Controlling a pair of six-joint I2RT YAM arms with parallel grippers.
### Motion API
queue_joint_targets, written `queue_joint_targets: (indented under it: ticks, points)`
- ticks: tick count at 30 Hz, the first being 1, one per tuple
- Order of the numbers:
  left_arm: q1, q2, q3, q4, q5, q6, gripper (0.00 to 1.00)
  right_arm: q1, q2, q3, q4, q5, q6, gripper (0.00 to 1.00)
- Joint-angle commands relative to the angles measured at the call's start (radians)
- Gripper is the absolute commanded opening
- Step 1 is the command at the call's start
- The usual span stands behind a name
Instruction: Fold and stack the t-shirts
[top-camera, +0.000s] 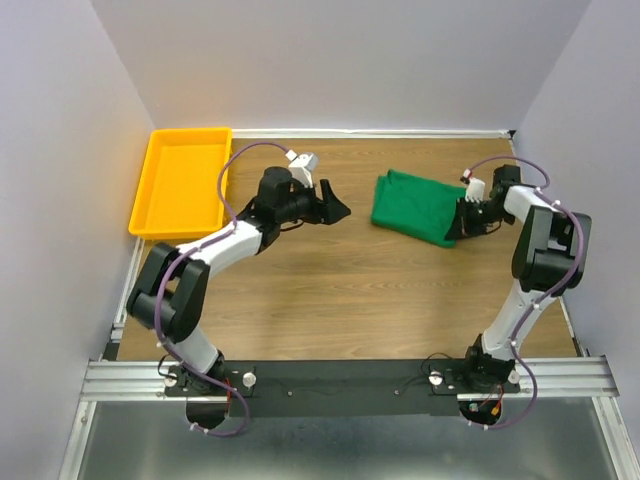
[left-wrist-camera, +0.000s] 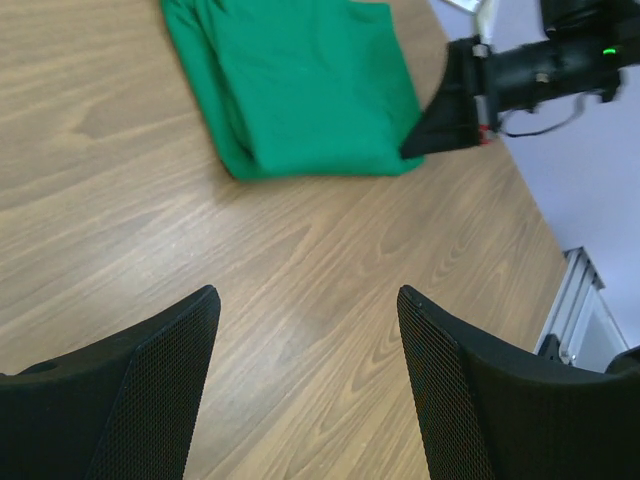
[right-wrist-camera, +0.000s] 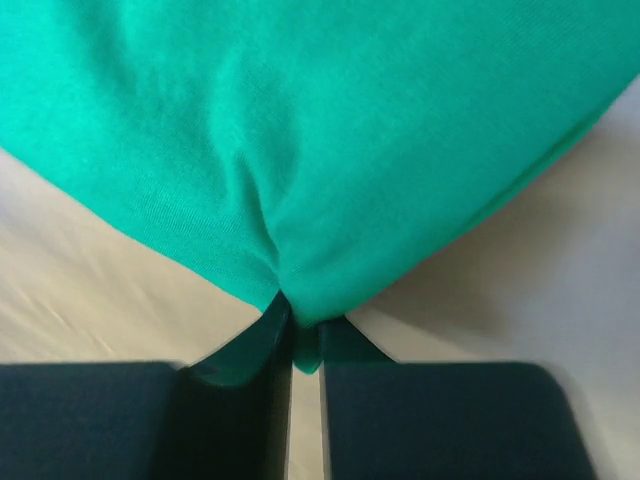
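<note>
Next, I close my left gripper at the green t-shirt's far corner (top-camera: 389, 174), at the end toward the orange tray.
A folded green t-shirt (top-camera: 415, 205) lies on the wooden table, right of centre; it also shows in the left wrist view (left-wrist-camera: 300, 85) and fills the right wrist view (right-wrist-camera: 320, 140). My right gripper (top-camera: 458, 222) is at the shirt's right edge, shut on a pinched bit of that edge (right-wrist-camera: 305, 335), with the cloth puckered between the fingers. My left gripper (top-camera: 335, 205) hovers left of the shirt, open, with only bare wood between its fingers (left-wrist-camera: 180, 380). The right gripper appears in the left wrist view as a dark wedge (left-wrist-camera: 450, 110) touching the shirt's corner.
An orange tray (top-camera: 180, 180) sits at the table's back left corner. White walls enclose the table on three sides. A metal rail (top-camera: 340, 380) carrying both arm bases runs along the near edge.
</note>
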Motion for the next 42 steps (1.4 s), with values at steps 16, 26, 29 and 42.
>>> queue_joint_targets:
  ticks: [16,26,29,42]
  points:
    - [-0.174,0.536,0.665,-0.267,-0.035,0.121,0.79,-0.195,-0.12,0.128,-0.325,-0.055,-0.374,0.83]
    - [-0.191,0.682,0.792,-0.324,-0.072,0.057,0.58,-0.195,0.003,0.164,-0.175,-0.125,-0.148,0.84]
    - [-0.194,0.728,0.845,-0.356,-0.084,0.034,0.56,-0.195,-0.005,0.159,-0.152,-0.123,-0.127,0.84]
    - [-0.194,0.872,1.059,-0.462,-0.114,0.0,0.45,-0.199,-0.02,0.133,-0.126,-0.134,-0.098,0.84]
